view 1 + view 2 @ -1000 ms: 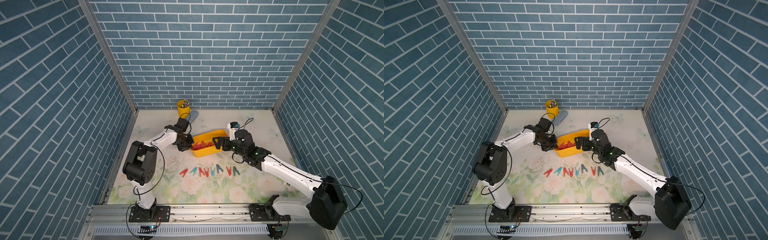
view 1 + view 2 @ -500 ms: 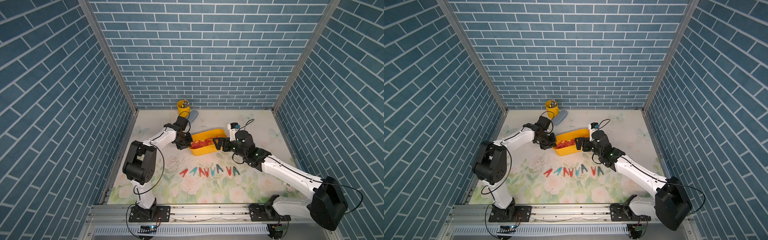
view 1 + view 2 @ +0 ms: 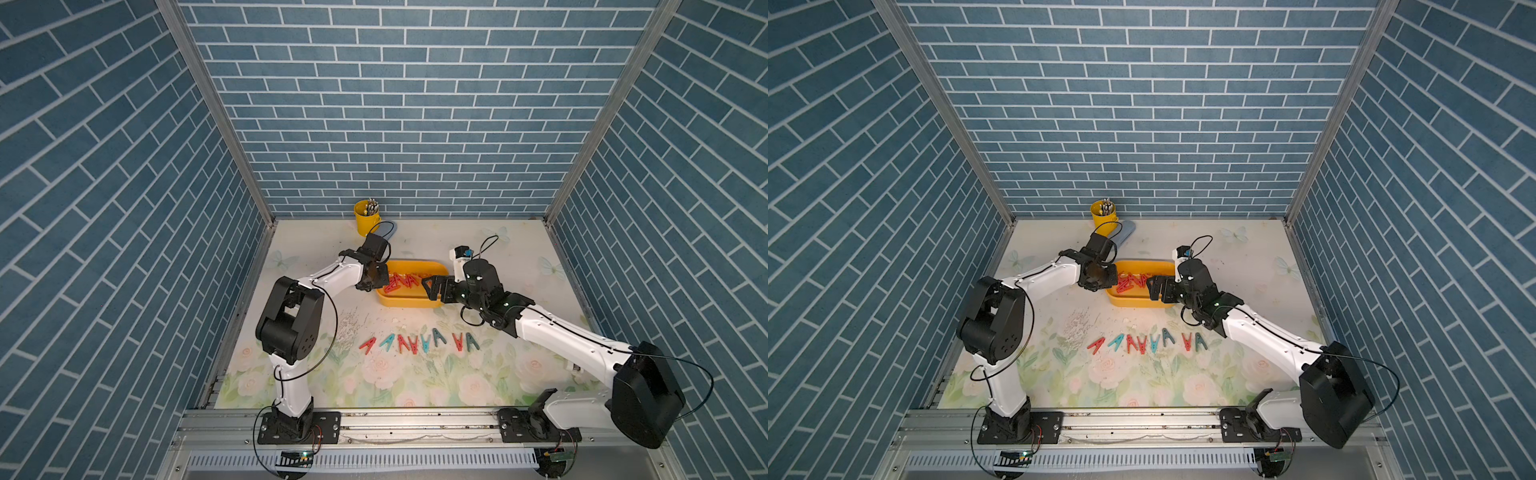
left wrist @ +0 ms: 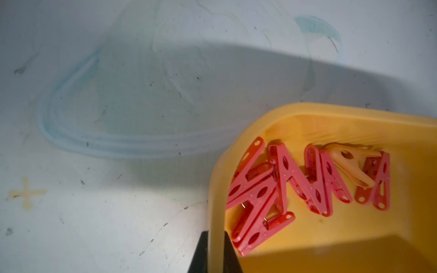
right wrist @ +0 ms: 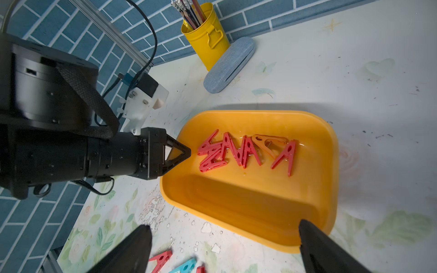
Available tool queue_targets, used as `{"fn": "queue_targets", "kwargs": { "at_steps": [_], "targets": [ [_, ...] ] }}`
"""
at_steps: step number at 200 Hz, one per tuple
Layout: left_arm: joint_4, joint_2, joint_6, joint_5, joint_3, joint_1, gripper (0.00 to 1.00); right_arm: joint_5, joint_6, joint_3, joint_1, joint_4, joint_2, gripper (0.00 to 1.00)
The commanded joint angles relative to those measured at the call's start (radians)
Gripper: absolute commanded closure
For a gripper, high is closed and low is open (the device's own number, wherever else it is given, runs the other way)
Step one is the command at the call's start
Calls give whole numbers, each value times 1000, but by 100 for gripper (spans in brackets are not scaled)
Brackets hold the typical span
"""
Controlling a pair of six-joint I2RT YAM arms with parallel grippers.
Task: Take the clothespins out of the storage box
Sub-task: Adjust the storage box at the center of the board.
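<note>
Next, I close my right gripper on the leg (image 3: pixel 415 283) (image 5: pixel 257 157) nearest the orange clothespin, on the red clothespin between it and the pile of red clothespins.
The yellow-orange storage box (image 3: pixel 409 303) (image 3: pixel 1133 302) lies mid-table. Several red clothespins (image 3: pixel 401 281) (image 4: pixel 283 179) (image 5: pixel 236 151) and an orange one (image 4: pixel 350 163) (image 5: pixel 269 141) lie inside, bunched toward its left end. My left gripper (image 3: pixel 376 278) (image 4: pixel 215 255) (image 5: pixel 182 153) is shut on the box's left rim (image 4: pixel 216 212), one finger inside and one outside. The right gripper (image 3: pixel 432 286) (image 5: pixel 224 224) hovers open over the box's near right corner, holding nothing. A row of red and teal clothespins (image 3: pixel 419 343) (image 3: pixel 1148 343) (image 5: pixel 163 258) lies on the mat in front.
A tall yellow pen cup (image 3: pixel 368 218) (image 5: pixel 205 40) stands at the back wall with a grey-blue oval case (image 3: pixel 1125 235) (image 5: pixel 228 66) beside it, just behind the left wrist. A flaked patch of the flowered mat (image 3: pixel 349 328) lies left of the pin row.
With the left gripper on its rim, the box has swung from slanted to nearly parallel with the table's front. The right gripper has stayed open in about the same place.
</note>
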Motion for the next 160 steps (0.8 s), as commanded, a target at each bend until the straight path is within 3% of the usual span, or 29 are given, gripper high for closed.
{"fn": "queue_targets", "kwargs": {
  "at_steps": [1, 41, 81, 97, 107, 129, 160],
  "targets": [
    [82, 10, 45, -40, -29, -6, 88, 6, -9, 42, 4, -42, 30, 1],
    [101, -7, 43, -23, -44, -6, 61, 19, -34, 92, 4, -80, 95, 1],
    [104, -82, 21, -12, -46, -5, 45, 38, -75, 174, 4, -129, 196, 0],
    [101, -129, 12, -10, -53, -6, 31, 34, -106, 217, 4, -143, 246, 0],
    [100, -158, 3, -10, -60, -6, 16, 38, -128, 249, 4, -157, 280, 7],
    [103, -236, -19, -11, -84, -4, 0, 58, -168, 305, 3, -181, 348, 29],
    [125, -350, -51, -20, -135, -3, 0, 80, -219, 375, 2, -214, 440, 54]
  ]
}}
